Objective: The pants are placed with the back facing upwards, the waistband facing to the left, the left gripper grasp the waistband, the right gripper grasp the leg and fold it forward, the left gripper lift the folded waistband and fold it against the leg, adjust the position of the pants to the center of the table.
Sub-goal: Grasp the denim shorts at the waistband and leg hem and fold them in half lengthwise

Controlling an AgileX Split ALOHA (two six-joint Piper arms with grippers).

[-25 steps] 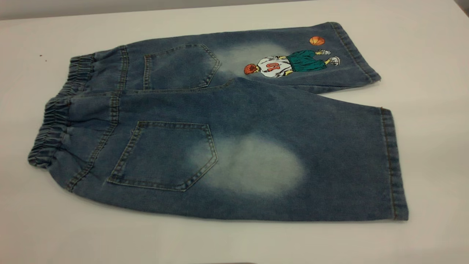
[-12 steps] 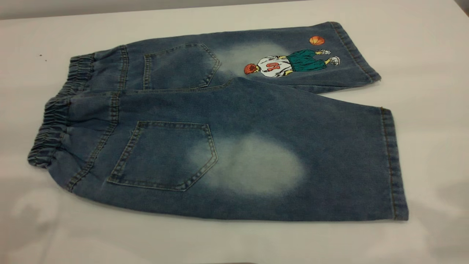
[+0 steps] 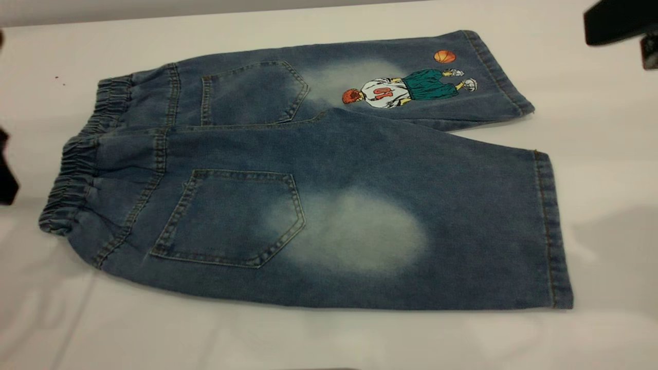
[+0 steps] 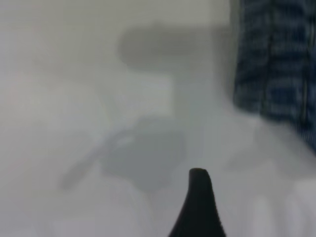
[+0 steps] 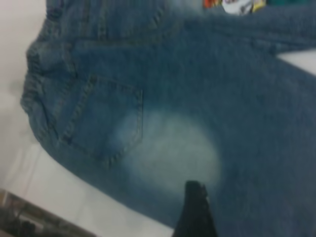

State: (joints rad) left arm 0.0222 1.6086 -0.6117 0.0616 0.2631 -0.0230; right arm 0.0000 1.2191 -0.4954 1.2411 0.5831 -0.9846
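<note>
The pants' near leg has an outer edge [image 3: 515, 304], and my right gripper should go there next and take hold of it close to the hem.
Blue denim pants [image 3: 329, 185] lie flat on the white table [image 3: 329, 339], back pockets up. The ruffled waistband [image 3: 69, 190] points left. The leg [image 3: 462, 231] with the plain faded oval lies nearest, and the cartoon leg is behind it. At the view's left edge, beside the waistband and apart from it, is my left gripper [image 3: 6, 174]. Its wrist view shows one black finger [image 4: 197, 202] over bare table, with denim [image 4: 276, 64] off to the side. My right gripper [image 3: 617, 20] hovers at the far right corner. One of its fingers [image 5: 195, 212] shows above the faded patch [image 5: 173, 158]. Neither gripper holds anything.
Bare tabletop surrounds the pants on all sides, widest at the front and right. The table's far edge [image 3: 205, 15] runs along the top of the exterior view. The near edge of the table [image 5: 44, 212] shows in the right wrist view.
Both arms have come into the exterior view, the left at the left edge and the right at the top right corner. Their shadows have spread over the table. The pants have not moved.
</note>
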